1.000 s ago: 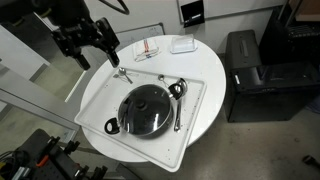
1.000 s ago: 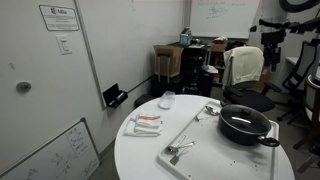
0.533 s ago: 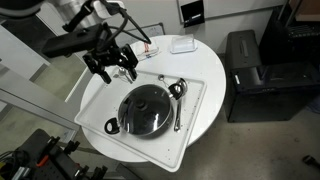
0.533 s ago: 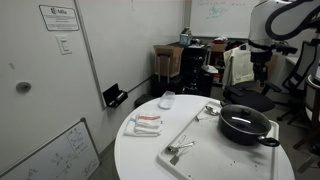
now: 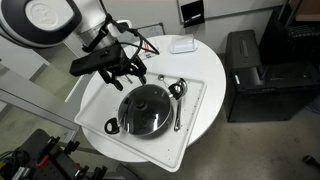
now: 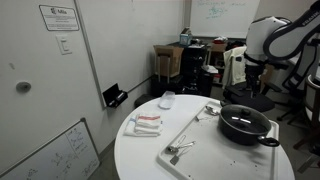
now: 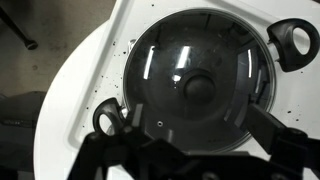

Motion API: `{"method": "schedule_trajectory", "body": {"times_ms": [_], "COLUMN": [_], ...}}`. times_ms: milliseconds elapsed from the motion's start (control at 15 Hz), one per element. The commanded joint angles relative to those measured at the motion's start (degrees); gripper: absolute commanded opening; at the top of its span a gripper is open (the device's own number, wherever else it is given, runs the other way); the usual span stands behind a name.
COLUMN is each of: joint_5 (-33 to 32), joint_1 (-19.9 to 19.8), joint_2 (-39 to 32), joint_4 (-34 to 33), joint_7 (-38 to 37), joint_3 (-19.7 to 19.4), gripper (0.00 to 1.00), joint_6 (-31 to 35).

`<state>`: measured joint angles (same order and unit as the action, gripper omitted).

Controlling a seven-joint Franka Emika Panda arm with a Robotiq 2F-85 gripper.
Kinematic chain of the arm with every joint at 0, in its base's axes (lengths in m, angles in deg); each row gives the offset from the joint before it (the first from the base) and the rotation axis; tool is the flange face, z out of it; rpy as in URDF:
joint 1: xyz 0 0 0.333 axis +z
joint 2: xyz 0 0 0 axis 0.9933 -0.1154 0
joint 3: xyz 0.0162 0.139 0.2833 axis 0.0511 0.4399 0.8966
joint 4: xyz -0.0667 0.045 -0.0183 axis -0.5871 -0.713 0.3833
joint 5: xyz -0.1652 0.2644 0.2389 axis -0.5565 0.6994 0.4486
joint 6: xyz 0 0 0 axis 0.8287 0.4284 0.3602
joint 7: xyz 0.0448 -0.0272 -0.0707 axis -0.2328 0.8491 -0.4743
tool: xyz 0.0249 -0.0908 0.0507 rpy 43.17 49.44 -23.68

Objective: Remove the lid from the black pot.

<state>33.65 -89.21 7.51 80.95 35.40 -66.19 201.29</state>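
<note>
Next, my gripper goes to the round knob (image 5: 142, 104) (image 7: 200, 91) at the centre of the dark glass lid and closes there.
The black pot (image 5: 112, 125) stands on a white tray (image 5: 195, 122) on the round white table, with the dark glass lid (image 5: 147, 110) on it. In the wrist view the lid (image 7: 165, 70) fills the middle, its knob (image 7: 198, 87) at the centre, and a pot handle (image 7: 109, 118) shows at each side. My gripper (image 5: 125, 68) hovers above the pot's lid, open and empty. Its fingers (image 7: 200, 140) frame the lid's near edge without touching it. In an exterior view the pot (image 6: 245, 126) sits below the gripper (image 6: 251, 80).
Metal spoons (image 5: 178, 92) lie on the tray beside the pot, and more utensils (image 6: 178, 150) lie at its other end. A small white box (image 5: 182, 44) and folded cloths (image 6: 146, 124) sit on the table (image 5: 215, 70). A black cabinet (image 5: 245, 60) stands near.
My arm has come down close to the pot. The gripper stays open; pot and lid have not moved.
</note>
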Motion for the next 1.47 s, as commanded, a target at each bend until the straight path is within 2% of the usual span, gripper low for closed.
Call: {"method": "schedule_trajectory", "body": {"times_ms": [0, 400, 1400], "joint_5": [-0.13, 0.29, -4.66], "joint_1": [-1.4, -2.62, -2.35], "joint_2": [-1.52, -4.7, -11.9], "joint_4": [0.6, 0.08, -2.89], "joint_7": [1.17, 2.22, 1.72], "joint_3": [1.94, 3.65, 2.87], "gripper": [1.0, 1.0, 1.0], "joint_6": [3.7, 3.88, 5.01]}}
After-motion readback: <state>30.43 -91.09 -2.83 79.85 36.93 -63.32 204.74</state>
